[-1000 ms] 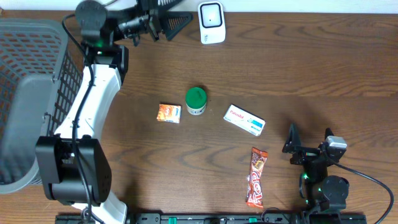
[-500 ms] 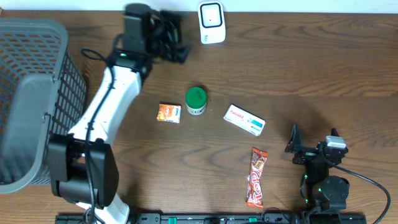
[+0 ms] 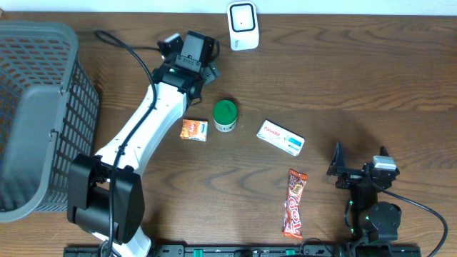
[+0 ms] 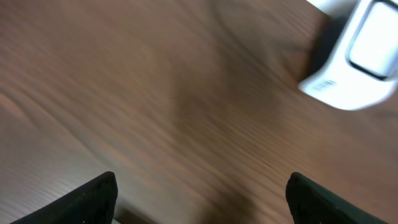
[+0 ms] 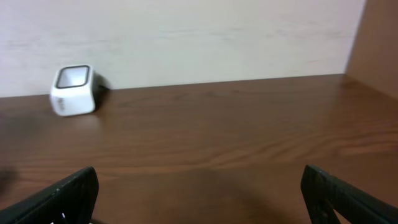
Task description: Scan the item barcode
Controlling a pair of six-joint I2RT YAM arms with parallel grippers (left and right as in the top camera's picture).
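Observation:
My right gripper goes to the red candy bar next and closes on the wrapper's far end (image 3: 297, 177), the end nearest the white box.
Four items lie mid-table: an orange sachet (image 3: 194, 130), a green-lidded jar (image 3: 225, 116), a white box (image 3: 280, 138) and a red candy bar (image 3: 294, 203). The white scanner (image 3: 243, 26) stands at the back edge; it also shows blurred in the left wrist view (image 4: 357, 59) and far off in the right wrist view (image 5: 73, 90). My left gripper (image 3: 205, 69) hangs open and empty over bare wood left of the scanner, behind the jar (image 4: 200, 193). My right gripper (image 3: 358, 160) rests open at the front right, nothing between its fingers (image 5: 199, 180).
A grey mesh basket (image 3: 36, 107) fills the left side of the table. The left arm (image 3: 136, 135) stretches diagonally from the front left towards the back. A pale wall runs behind the table's back edge.
My left arm has swung right from the basket's back corner to the spot between scanner and jar. Its jaws stay open. The right arm and the items have not moved.

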